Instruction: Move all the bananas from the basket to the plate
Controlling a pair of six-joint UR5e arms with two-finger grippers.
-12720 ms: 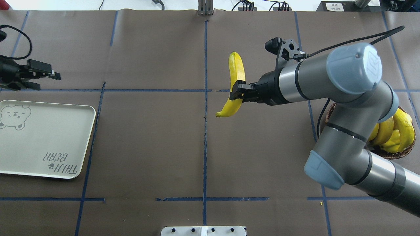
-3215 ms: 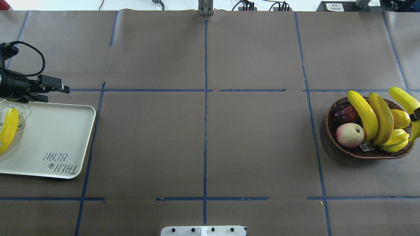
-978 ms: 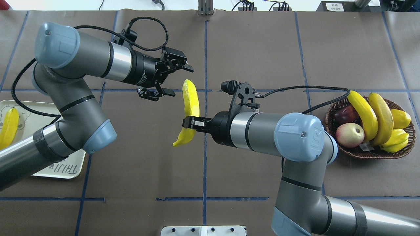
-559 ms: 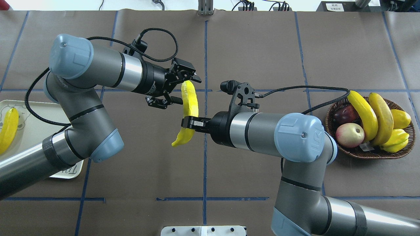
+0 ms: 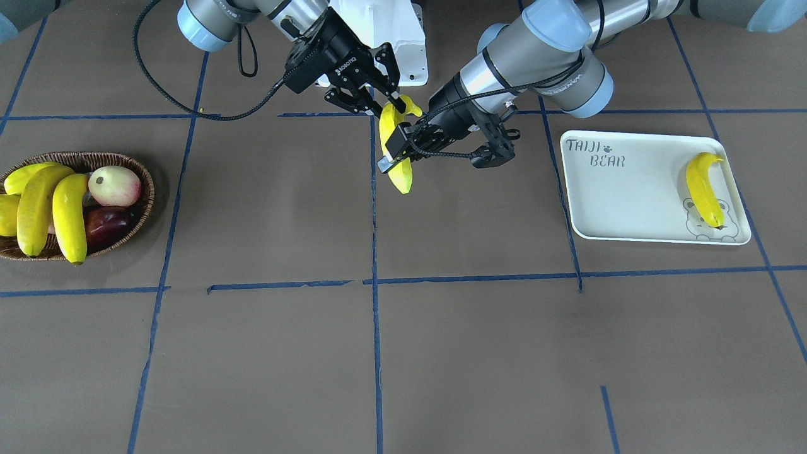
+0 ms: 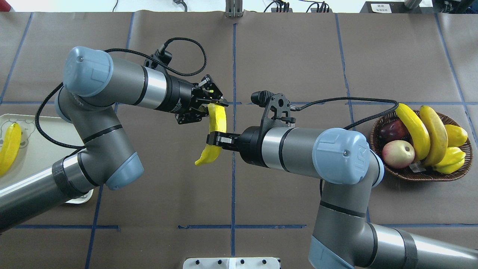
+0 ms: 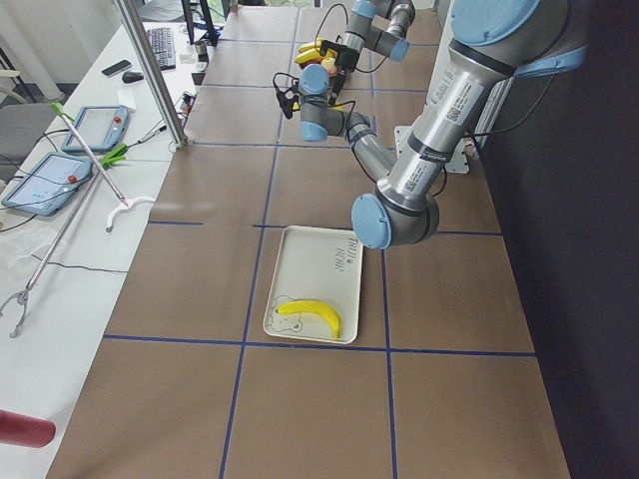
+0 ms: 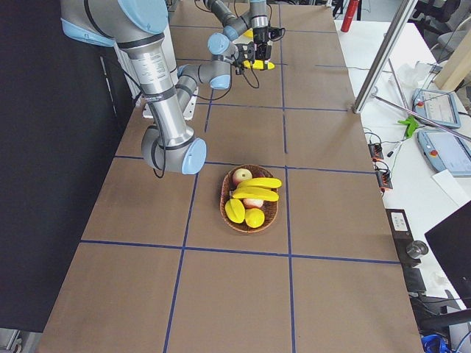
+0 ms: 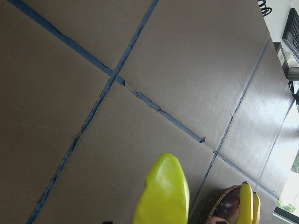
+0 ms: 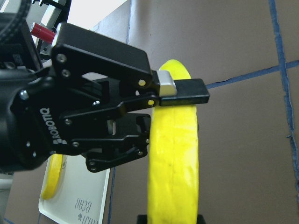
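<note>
Next, I let go of the yellow banana with my left gripper on the white tray (image 5: pixel 663 175), between the printed words and the other banana.
My right gripper (image 6: pixel 216 139) (image 5: pixel 392 108) is shut on a yellow banana (image 6: pixel 217 123) (image 5: pixel 403 180) and holds it above the table's middle. My left gripper (image 6: pixel 213 107) (image 5: pixel 394 150) is closing its fingers on the banana's far end, as the right wrist view (image 10: pixel 173 154) shows close up. One banana (image 6: pixel 9 147) (image 5: pixel 703 189) lies on the white tray (image 6: pixel 33 153) (image 5: pixel 630 195) at the left. Two bananas (image 6: pixel 412 129) (image 6: pixel 435 134) lie in the wicker basket (image 6: pixel 410 173) (image 5: pixel 148 189) at the right.
The basket also holds a pink-cream apple (image 6: pixel 398 153), a dark red apple (image 6: pixel 392 129) and stubby yellow-green fruits (image 6: pixel 452 157). A white base plate (image 6: pixel 231 262) sits at the near table edge. Both arms stretch over the middle of the table.
My left arm has swung from the tray to the middle, and its jaws have closed on the banana's far end. My right gripper has moved the banana sideways.
</note>
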